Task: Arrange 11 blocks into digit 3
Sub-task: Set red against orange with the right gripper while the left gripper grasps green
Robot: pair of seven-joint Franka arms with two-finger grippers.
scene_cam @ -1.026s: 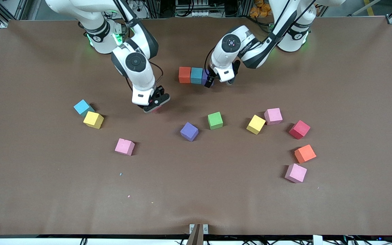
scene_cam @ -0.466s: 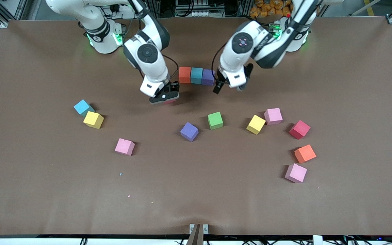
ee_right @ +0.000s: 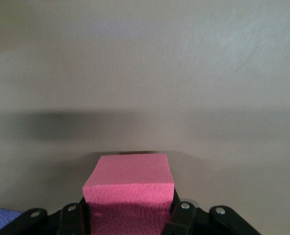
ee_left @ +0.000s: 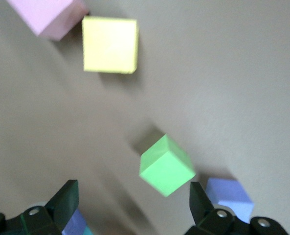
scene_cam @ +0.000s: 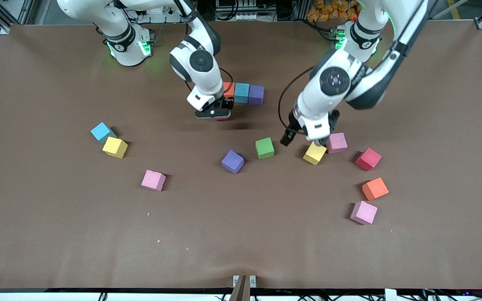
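The right gripper should release the red block against the orange block's side facing away from the robots point(scene_cam: 227, 105). The red block now hangs beside the row's orange end.
A row of three blocks lies near the robots: orange point(scene_cam: 229, 89), teal point(scene_cam: 242, 93) and purple point(scene_cam: 256, 95). My right gripper point(scene_cam: 214, 113) is shut on a red block point(ee_right: 129, 188) and hangs over the table right beside the orange end of that row. My left gripper point(scene_cam: 302, 141) is open and holds nothing. It hangs high over the table between a loose green block point(scene_cam: 264, 148) and a yellow block point(scene_cam: 314, 153). In the left wrist view the green block point(ee_left: 165, 165) lies just ahead of my open left gripper point(ee_left: 132, 205).
Loose blocks are scattered about: purple point(scene_cam: 232, 161), pink point(scene_cam: 336, 142), red point(scene_cam: 367, 159), orange point(scene_cam: 375, 188) and pink point(scene_cam: 363, 212) toward the left arm's end; light blue point(scene_cam: 100, 131), yellow point(scene_cam: 114, 147) and pink point(scene_cam: 153, 180) toward the right arm's end.
My right gripper carried the red block from the table's middle up to the orange end of the row. My left gripper left the row's purple end and swung over to the green and yellow blocks.
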